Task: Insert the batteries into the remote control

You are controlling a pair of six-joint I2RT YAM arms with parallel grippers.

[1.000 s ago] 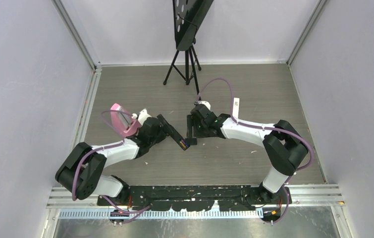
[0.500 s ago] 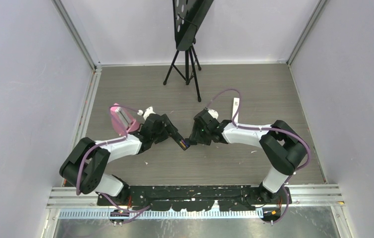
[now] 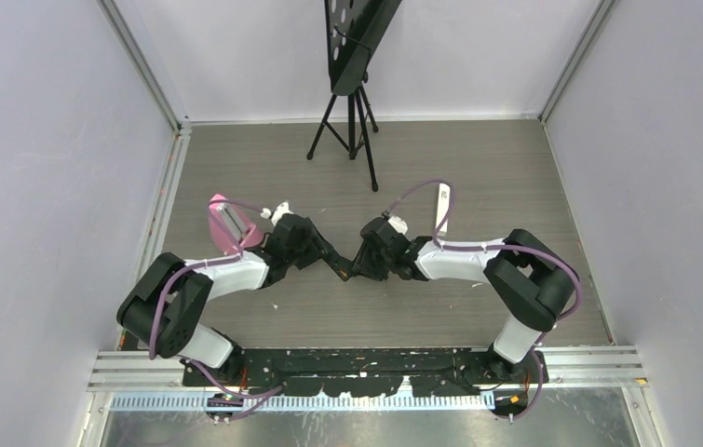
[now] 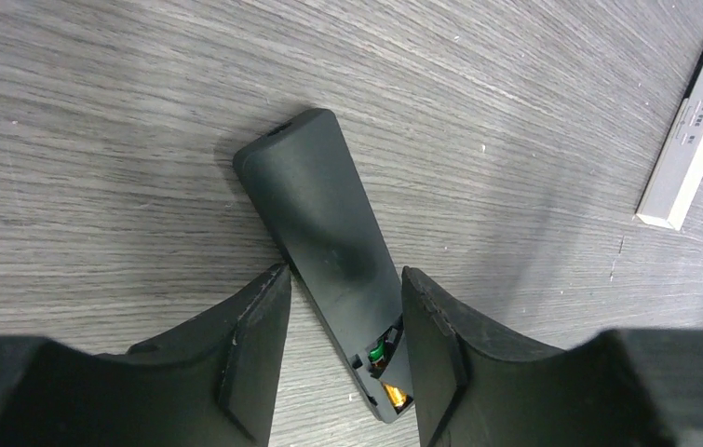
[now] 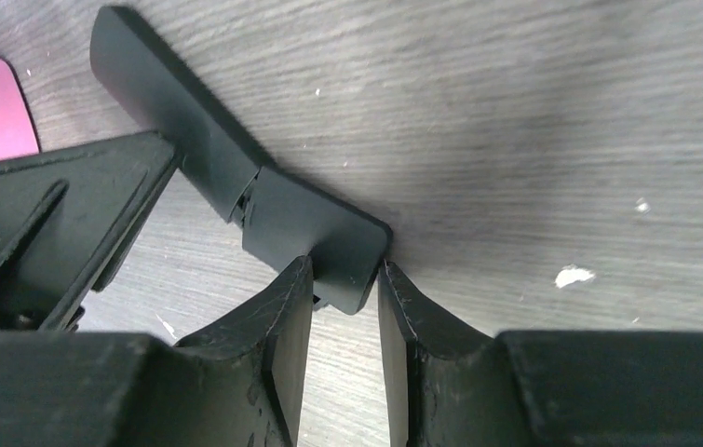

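Observation:
The cover is crooked over the battery compartment. Next, my left gripper grips again and steadies the remote control's body (image 4: 329, 209) while my right gripper presses the cover straight.
The black remote control (image 4: 319, 205) lies back-up on the wooden table, its near end opened. An orange-yellow battery (image 4: 394, 396) and a green-tipped part show in the compartment; other batteries are hidden. My left gripper (image 4: 344, 277) straddles the remote's body, both fingers touching its sides. My right gripper (image 5: 345, 268) pinches the loose, flat black battery cover over the remote's battery end (image 5: 315, 233). In the top view the left gripper (image 3: 333, 259) and the right gripper (image 3: 355, 265) meet nose to nose over the remote.
A slim white bar-shaped remote (image 3: 442, 200) lies behind the right arm, also visible from the left wrist (image 4: 696, 130). A pink holder (image 3: 226, 223) stands by the left wrist. A black tripod (image 3: 352, 121) stands at the back. Walls enclose three sides.
Both grippers have narrowed from wide open onto the remote. The right arm has slid left toward the remote's battery end; the coloured batteries seen earlier from above are now partly covered.

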